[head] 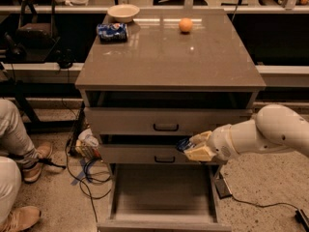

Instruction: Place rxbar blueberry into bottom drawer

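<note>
Next, I release the rxbar blueberry near the middle of the bottom drawer's bare inside (pixel 146 198), slightly toward the cables.
My gripper (pixel 192 148) reaches in from the right in front of the middle drawer, a little above the open bottom drawer. It is shut on the rxbar blueberry (pixel 183 144), a small dark blue bar whose end shows between the pale fingers (pixel 199 153). The bottom drawer (pixel 116 197) is pulled out and its flat grey floor is bare. The bar hangs over the drawer's back right part.
On the cabinet top (pixel 169 57) lie a blue drink can (pixel 111 31), a pale bowl (pixel 123 12) and an orange (pixel 186 25). A seated person's legs (pixel 12 173) are at the left. Cables and a bag lie on the floor by the cabinet's left side (pixel 87 151).
</note>
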Tool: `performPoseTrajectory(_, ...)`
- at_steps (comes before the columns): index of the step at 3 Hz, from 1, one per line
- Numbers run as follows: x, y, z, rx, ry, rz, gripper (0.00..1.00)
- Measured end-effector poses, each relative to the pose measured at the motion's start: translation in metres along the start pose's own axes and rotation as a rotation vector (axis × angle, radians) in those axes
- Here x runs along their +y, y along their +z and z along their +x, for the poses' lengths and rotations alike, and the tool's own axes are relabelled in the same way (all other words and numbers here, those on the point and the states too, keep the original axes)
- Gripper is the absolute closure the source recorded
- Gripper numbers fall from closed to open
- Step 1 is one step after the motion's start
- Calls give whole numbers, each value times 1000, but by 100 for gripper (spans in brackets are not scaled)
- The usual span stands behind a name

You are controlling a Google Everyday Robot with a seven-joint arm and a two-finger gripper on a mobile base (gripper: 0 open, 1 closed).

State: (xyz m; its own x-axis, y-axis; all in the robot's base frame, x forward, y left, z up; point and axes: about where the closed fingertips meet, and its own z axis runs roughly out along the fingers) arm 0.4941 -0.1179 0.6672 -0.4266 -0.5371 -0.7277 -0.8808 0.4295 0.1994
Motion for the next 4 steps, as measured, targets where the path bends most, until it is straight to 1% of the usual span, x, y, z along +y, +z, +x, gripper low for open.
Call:
performPoseTrajectory(1, 1, 70, 50, 45, -2, -50, 100)
performPoseTrajectory(2, 6, 170, 114, 21, 76, -156, 100)
performPoseTrajectory(3, 14, 178, 125, 18, 101, -182, 100)
performPoseTrajectory(4, 13, 180, 124, 24, 98, -176, 100)
